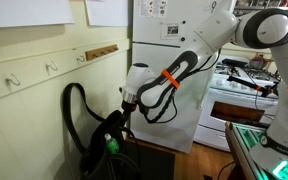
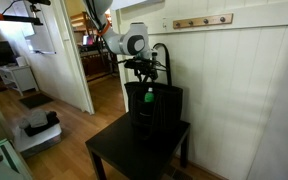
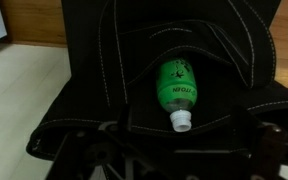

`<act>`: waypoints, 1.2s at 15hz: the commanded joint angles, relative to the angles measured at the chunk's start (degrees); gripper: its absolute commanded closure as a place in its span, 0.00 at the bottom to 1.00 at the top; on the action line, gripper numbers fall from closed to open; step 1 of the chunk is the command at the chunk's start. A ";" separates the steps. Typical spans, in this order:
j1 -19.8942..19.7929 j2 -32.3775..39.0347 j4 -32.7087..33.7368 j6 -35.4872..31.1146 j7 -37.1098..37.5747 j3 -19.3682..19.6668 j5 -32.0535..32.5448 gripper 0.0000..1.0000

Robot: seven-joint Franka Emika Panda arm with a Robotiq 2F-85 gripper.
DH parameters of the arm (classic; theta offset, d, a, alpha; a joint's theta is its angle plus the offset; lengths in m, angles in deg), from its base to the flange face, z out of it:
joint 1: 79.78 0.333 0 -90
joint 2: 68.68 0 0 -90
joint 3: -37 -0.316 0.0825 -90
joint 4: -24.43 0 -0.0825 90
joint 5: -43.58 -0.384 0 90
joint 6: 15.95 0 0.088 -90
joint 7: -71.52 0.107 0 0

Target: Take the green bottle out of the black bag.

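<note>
The robot's gripper needs to next go to the green bottle's white cap [image 1: 108,137] [image 3: 181,121] at the opening of the black bag and close there.
The green bottle [image 3: 174,88] has a white cap and lies in the outside pocket of the black bag [image 3: 104,80]. In the wrist view its cap points toward my gripper [image 3: 179,150]. The gripper's dark fingers stand wide apart on either side, just short of the cap, and hold nothing. In both exterior views the gripper [image 1: 124,112] [image 2: 144,72] hangs over the top of the bag [image 1: 96,150] [image 2: 154,112]. A patch of the green bottle [image 1: 111,146] [image 2: 149,97] shows at the pocket. The bag's strap handles [image 1: 74,100] loop up beside the arm.
The bag stands on a small black table [image 2: 114,152] against a white panelled wall with a row of hooks [image 2: 202,21]. A white stove [image 1: 246,95] is behind the arm. There is a doorway [image 2: 64,55] and a wooden floor [image 2: 99,100].
</note>
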 commanded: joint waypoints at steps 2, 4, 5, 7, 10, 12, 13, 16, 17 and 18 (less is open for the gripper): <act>-1.74 6.41 6.99 1.38 -3.83 -2.21 -1.81 0.00; -2.14 8.40 9.03 1.38 -5.01 -2.85 -1.64 0.00; -2.39 9.30 10.04 1.38 -5.70 -3.30 -1.63 0.00; -2.55 10.72 11.75 2.00 -6.61 -3.79 -1.50 0.00; -2.71 12.84 14.37 2.33 -7.77 -4.32 -1.25 0.00; -2.67 14.11 16.04 2.33 -8.41 -4.46 -1.07 0.00; -2.77 14.78 16.87 2.20 -8.88 -4.67 -1.04 0.00; -2.82 16.73 19.47 2.45 -9.97 -5.14 -0.90 0.00; -2.87 17.48 20.49 2.84 -10.41 -5.37 -0.90 0.00; -2.81 18.14 21.21 2.97 -10.76 -5.43 -0.82 0.00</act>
